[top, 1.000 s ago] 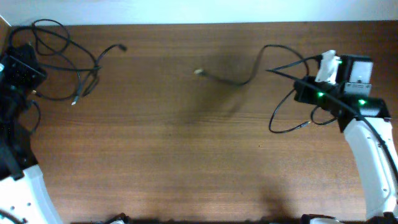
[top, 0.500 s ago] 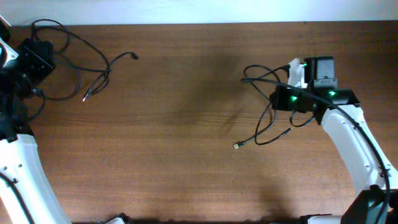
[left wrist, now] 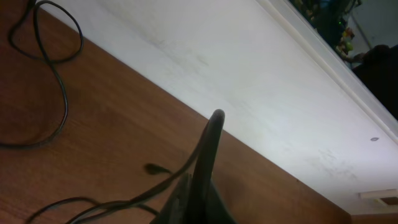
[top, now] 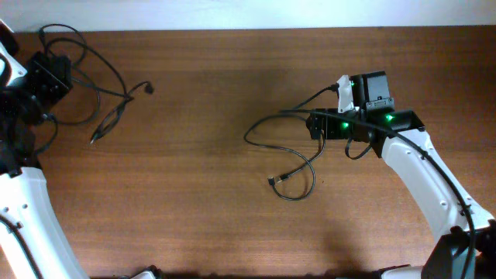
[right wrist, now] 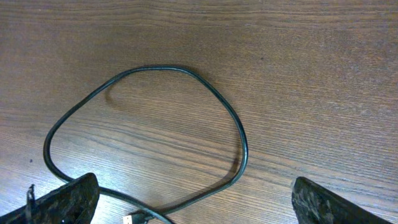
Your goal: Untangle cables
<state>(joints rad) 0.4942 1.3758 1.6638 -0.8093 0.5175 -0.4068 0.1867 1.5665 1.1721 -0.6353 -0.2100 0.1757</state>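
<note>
Next, I release the cable piece with my left gripper on the table, to the left of the far cable end with the plug (top: 152, 77).
At the far left my left gripper (top: 51, 74) is shut on the bundled cables (top: 105, 63), whose loops spread to its right with plug ends (top: 149, 87) dangling above the table. The left wrist view shows the closed fingers (left wrist: 214, 124) with a strand (left wrist: 155, 191) running into them. A separate cable (top: 267, 118) lies in a loose loop at centre right, its metallic plug (top: 273, 181) nearest the front. My right gripper (top: 315, 125) hovers over that loop, open. In the right wrist view the cable (right wrist: 239, 137) lies flat between the wide-apart fingers (right wrist: 62, 199), touched by neither.
The wooden table (top: 194, 201) ends at a white wall (top: 232, 14) along the back. Thicker black wires hang on the right arm (top: 418, 178) and beside the left arm (top: 23, 201).
My right gripper has moved left, opened and let go of its cable, which now lies looped on the table. The left bundle has shifted slightly with the left gripper.
</note>
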